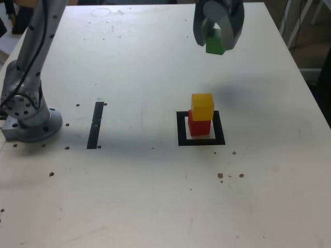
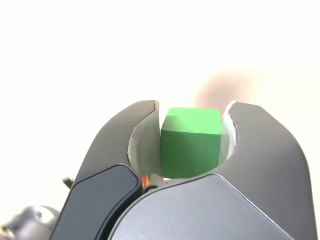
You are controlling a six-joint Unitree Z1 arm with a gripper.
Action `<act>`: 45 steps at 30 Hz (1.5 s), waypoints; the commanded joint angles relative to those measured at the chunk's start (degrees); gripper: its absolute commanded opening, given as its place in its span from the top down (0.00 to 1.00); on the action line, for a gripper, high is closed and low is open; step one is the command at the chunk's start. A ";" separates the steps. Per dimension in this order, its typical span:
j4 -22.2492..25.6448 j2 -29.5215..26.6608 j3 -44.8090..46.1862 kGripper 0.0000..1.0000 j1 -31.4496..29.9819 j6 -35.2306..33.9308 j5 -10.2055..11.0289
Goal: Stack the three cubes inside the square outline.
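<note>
My gripper is going to release the green cube on top of the yellow cube (image 1: 201,91).
A yellow cube (image 1: 202,106) sits on a red cube (image 1: 198,126) inside the black square outline (image 1: 181,129) on the table. High above and behind that stack, my gripper (image 1: 218,40) is shut on the green cube (image 1: 214,42), lifted off the table. In the wrist view the green cube (image 2: 190,142) fills the space between the two dark fingers (image 2: 117,145) of the gripper (image 2: 192,107). The stack is barely visible in the wrist view, which is washed out.
A narrow dark strip (image 1: 96,124) lies on the table at the exterior view's left of the outline. The arm's grey base (image 1: 31,121) stands at the left edge. Small dark specks dot the pale tabletop (image 1: 155,196).
</note>
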 commanded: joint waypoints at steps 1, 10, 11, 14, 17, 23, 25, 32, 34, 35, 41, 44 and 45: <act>0.90 -2.11 1.43 0.92 -1.48 -6.25 -0.35; 2.91 -5.75 3.98 0.92 -9.94 -21.64 -1.73; 2.98 -5.82 3.97 0.92 -11.08 -22.64 -1.86; 3.44 -5.97 4.33 0.92 -14.12 -25.52 -2.14; 3.84 -6.32 5.25 0.92 -16.36 -28.15 -2.38; 3.86 -6.88 7.42 0.92 -18.82 -31.10 -3.34; 3.71 -6.90 8.09 0.92 -19.27 -31.63 -3.58; 2.73 -6.30 9.59 0.92 -19.70 -32.62 -3.85; 2.48 -5.93 9.59 0.92 -19.69 -32.53 -3.67; 2.36 -5.73 9.56 0.92 -19.63 -32.43 -3.58; 1.84 -4.38 9.29 0.92 -18.76 -31.49 -3.41; 1.58 -4.01 9.36 0.92 -18.28 -31.30 -3.37; 1.52 -3.93 9.35 0.92 -18.13 -31.24 -3.36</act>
